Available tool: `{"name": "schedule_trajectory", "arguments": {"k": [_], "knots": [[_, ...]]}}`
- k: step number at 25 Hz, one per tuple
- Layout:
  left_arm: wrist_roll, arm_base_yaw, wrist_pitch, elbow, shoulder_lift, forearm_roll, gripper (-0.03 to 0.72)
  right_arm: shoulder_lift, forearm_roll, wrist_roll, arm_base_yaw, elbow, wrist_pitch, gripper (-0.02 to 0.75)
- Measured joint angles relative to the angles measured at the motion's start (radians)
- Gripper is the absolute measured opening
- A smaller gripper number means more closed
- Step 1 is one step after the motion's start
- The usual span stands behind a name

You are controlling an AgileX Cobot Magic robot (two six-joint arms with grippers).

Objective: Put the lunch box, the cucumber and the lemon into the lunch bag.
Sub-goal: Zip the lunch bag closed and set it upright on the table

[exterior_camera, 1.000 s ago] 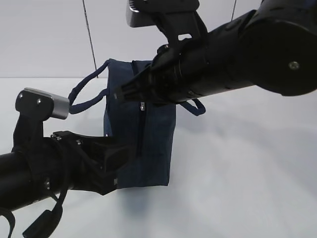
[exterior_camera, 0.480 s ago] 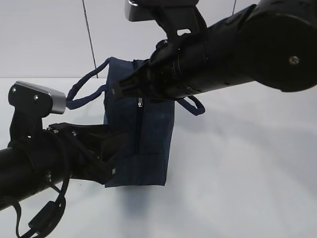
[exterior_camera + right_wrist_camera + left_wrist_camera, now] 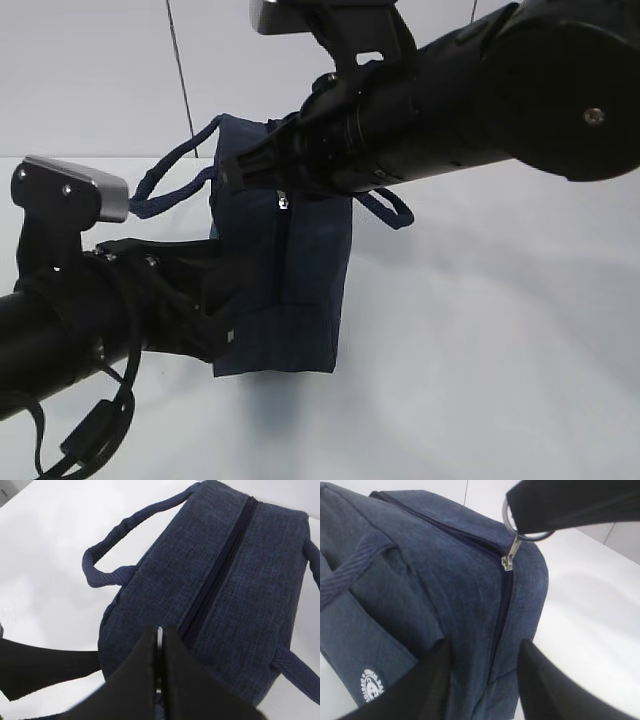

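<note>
The open fingers of my left gripper are on both sides of the zipper seam, so I will move lower and pinch the bag's side fold (image 3: 464, 697) before my right gripper pulls the zipper closed.
The navy lunch bag (image 3: 300, 270) stands on the white table with its zipper not yet fully shut. My right gripper (image 3: 159, 629) is shut on the silver ring pull (image 3: 509, 521) at the bag's near top corner, and the slider (image 3: 508, 561) hangs just below the ring. My left gripper (image 3: 485, 647) straddles the lower end of the bag (image 3: 445, 580). One finger lies on each side of the zipper seam, with the jaws still open around the fabric. In the exterior view the left gripper (image 3: 225, 335) meets the bag's left edge, above the bottom corner. The lunch box, the cucumber and the lemon are out of view.
Two padded loop handles (image 3: 165, 185) (image 3: 100, 565) hang off the bag's sides. The white table (image 3: 480, 330) spreads to the right of the bag, and a pale wall stands behind it. Both black arms cross in front of the bag in the exterior view.
The left arm has drawn left and the bag's lower end has shifted left with it. The right gripper has lifted the ring pull slightly up and left. The left jaws narrowed a little.
</note>
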Motion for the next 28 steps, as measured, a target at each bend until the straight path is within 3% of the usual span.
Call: {"name": "schedule_trajectory", "arguments": {"k": [4, 9, 13, 21, 28], "knots": [[0.011, 0.0, -0.034, 0.0, 0.032, -0.002, 0.243, 0.0, 0.0, 0.0, 0.0, 0.0, 0.0, -0.013], [0.013, 0.0, -0.107, 0.0, 0.087, -0.03, 0.235, 0.0, 0.005, 0.0, 0.0, 0.0, -0.002, -0.013], [0.015, 0.0, -0.114, -0.002, 0.096, -0.102, 0.282, 0.0, 0.007, 0.0, 0.0, 0.0, -0.006, -0.013], [0.015, 0.0, -0.11, -0.003, 0.099, -0.058, 0.342, 0.0, 0.008, 0.0, 0.0, 0.0, -0.006, -0.013], [0.024, 0.0, 0.049, -0.004, 0.064, -0.09, 0.414, 0.0, 0.0, 0.0, 0.0, -0.01, -0.006, -0.013]]}}
